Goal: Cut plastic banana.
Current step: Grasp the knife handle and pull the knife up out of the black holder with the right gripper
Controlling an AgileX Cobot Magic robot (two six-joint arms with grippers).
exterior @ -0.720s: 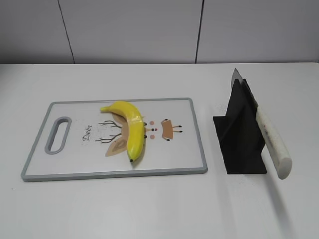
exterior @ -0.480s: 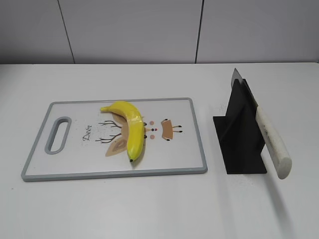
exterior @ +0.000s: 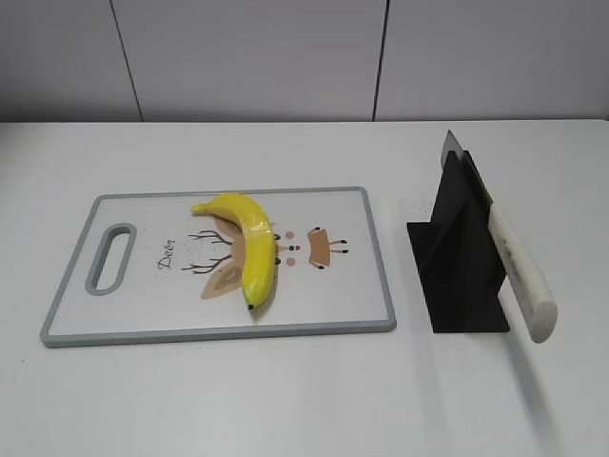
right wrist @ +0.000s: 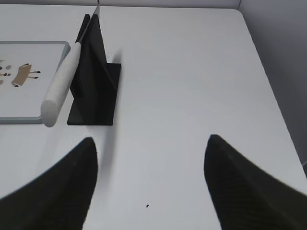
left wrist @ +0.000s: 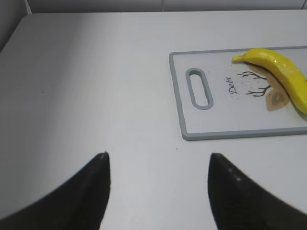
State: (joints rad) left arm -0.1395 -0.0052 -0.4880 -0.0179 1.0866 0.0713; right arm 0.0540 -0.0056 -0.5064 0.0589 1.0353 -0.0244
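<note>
The knife's white handle (exterior: 515,254) (right wrist: 65,76) slants out of the black stand, and my right gripper should go to it next and close there.
A yellow plastic banana (exterior: 249,246) lies on a white cutting board with a grey rim (exterior: 219,332), left of centre. It also shows in the left wrist view (left wrist: 283,74) on the board (left wrist: 178,98). A knife with a white handle (exterior: 520,271) rests slanted in a black stand (exterior: 457,252) to the right of the board. It also shows in the right wrist view (right wrist: 61,88). My left gripper (left wrist: 157,155) is open and empty over bare table, left of the board. My right gripper (right wrist: 150,140) is open and empty, near and to the right of the stand. Neither arm shows in the exterior view.
The board has a grey oval handle hole (exterior: 110,258) at its left end and a deer drawing under the banana. The white table ends at a grey wall behind and at its right edge (right wrist: 261,62).
</note>
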